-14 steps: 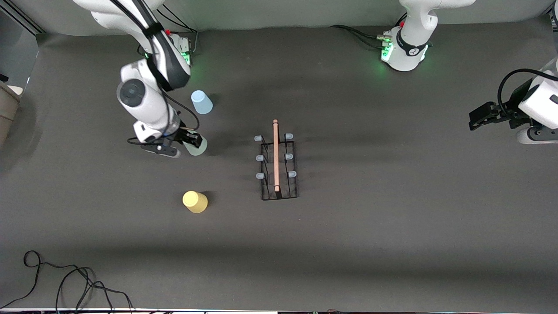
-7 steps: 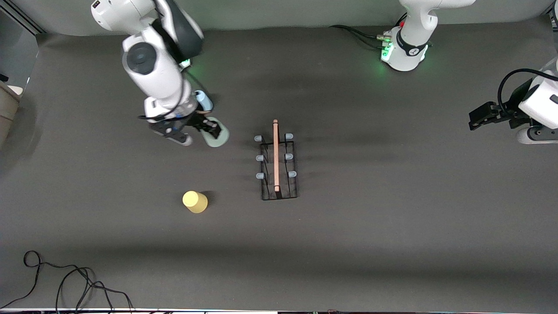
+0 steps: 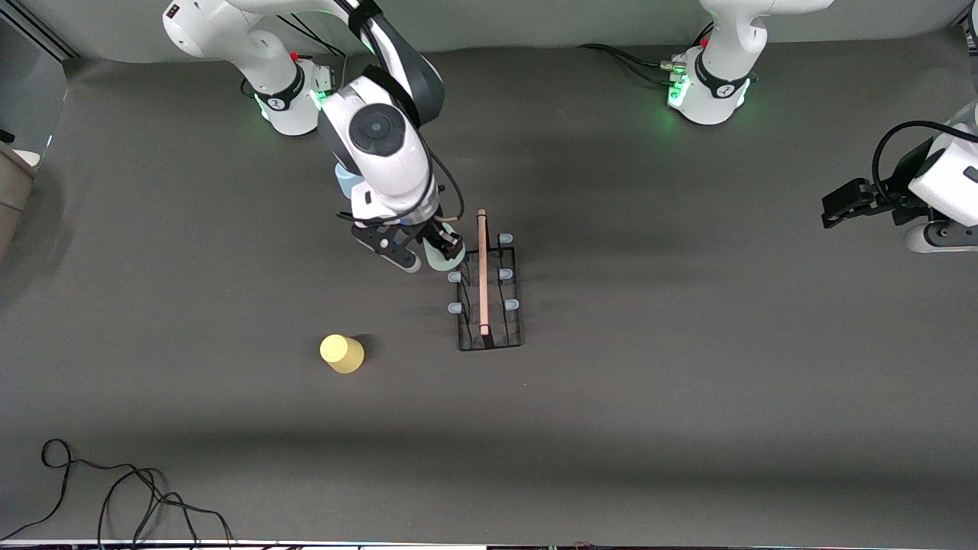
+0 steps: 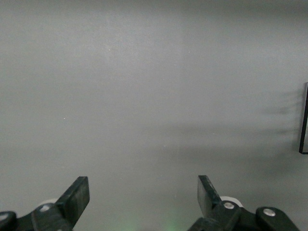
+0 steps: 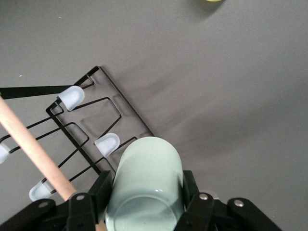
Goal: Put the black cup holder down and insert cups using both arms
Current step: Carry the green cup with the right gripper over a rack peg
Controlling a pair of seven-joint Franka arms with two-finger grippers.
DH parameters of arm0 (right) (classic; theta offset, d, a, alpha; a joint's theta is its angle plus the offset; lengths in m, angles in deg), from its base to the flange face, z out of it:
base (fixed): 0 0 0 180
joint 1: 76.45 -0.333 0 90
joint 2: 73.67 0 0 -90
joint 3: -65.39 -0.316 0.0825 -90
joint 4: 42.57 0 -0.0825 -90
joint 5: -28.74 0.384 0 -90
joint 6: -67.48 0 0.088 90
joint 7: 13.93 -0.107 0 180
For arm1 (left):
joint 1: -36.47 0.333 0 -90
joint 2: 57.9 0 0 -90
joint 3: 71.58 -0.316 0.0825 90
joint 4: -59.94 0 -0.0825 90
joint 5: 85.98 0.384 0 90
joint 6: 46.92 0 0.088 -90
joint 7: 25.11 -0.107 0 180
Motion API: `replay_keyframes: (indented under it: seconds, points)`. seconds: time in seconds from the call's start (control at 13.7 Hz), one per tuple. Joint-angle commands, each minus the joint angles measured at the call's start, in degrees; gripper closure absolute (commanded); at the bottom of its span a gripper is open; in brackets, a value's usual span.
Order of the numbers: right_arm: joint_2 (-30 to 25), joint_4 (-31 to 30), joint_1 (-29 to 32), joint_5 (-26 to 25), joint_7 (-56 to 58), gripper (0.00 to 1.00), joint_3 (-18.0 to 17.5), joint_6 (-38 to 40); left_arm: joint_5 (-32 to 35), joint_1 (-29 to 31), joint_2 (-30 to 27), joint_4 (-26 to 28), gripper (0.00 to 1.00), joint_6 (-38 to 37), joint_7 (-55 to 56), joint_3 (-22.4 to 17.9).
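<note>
My right gripper has the pale green cup. I should let go of it on the black cup holder's corner peg [image 3: 454, 250] [image 5: 143, 187] nearest my right arm's base, beside the wooden handle.
The black cup holder [image 3: 489, 347] stands mid-table, its wooden handle [image 3: 483, 275] along the top. My right gripper [image 3: 443, 248] is shut on the pale green cup [image 3: 437, 263], held over the rack's corner peg on the right arm's side. In the right wrist view the green cup [image 5: 147, 183] is held upside down between the fingers [image 5: 101, 190], above the rack wire [image 5: 126, 101] and a pale-tipped peg [image 5: 107, 143]. The yellow cup [image 3: 341, 354] stands upside down nearer the front camera. The light blue cup [image 3: 345, 182] is half hidden by the right arm. My left gripper [image 3: 840, 206] waits open at its end of the table, fingers [image 4: 77, 195] apart over bare mat.
A black cable [image 3: 114, 489] loops on the mat near the front edge at the right arm's end. Both green-lit bases [image 3: 707, 88] stand along the edge farthest from the front camera. The yellow cup's rim [image 5: 209, 1] shows at the right wrist view's border.
My right arm has lifted the green cup off the mat near the blue cup and carried it across to the rack. The left arm has not moved.
</note>
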Motion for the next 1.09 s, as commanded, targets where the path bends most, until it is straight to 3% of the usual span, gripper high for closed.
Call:
replay_keyframes:
  seconds: [0.0,0.58,0.66,0.73,0.8,0.95,1.02]
  points:
    - [0.86,1.92,-1.23,0.81,-1.08,1.0,0.6,1.62,0.14,0.33,-0.19,0.06,0.0,-0.27,-0.93,0.25]
    - [4.73,1.84,-2.82,0.81,-1.08,1.0,0.6,1.01,0.14,0.33,-0.02,0.06,0.0,-0.1,-0.93,0.25]
    - [4.99,1.75,-2.82,0.81,-0.99,0.8,0.6,1.01,0.14,0.33,-0.02,0.06,0.0,-0.1,-0.93,0.25]
    - [5.52,1.75,-2.82,0.81,-1.08,0.36,0.6,1.01,0.14,0.33,-0.02,0.06,0.0,-0.1,-0.93,0.25]
    - [5.61,1.83,-2.82,0.81,-1.08,0.18,0.6,0.92,0.14,0.33,-0.02,0.06,0.0,-0.1,-0.93,0.25]
    - [5.44,1.84,-2.82,0.81,-1.17,0.04,0.6,1.01,0.14,0.33,0.07,0.23,0.0,-0.01,-0.93,0.25]
    - [5.09,1.84,-2.65,0.81,-1.17,0.02,0.6,1.18,0.14,0.33,-0.02,0.32,0.0,-0.01,-0.93,0.25]
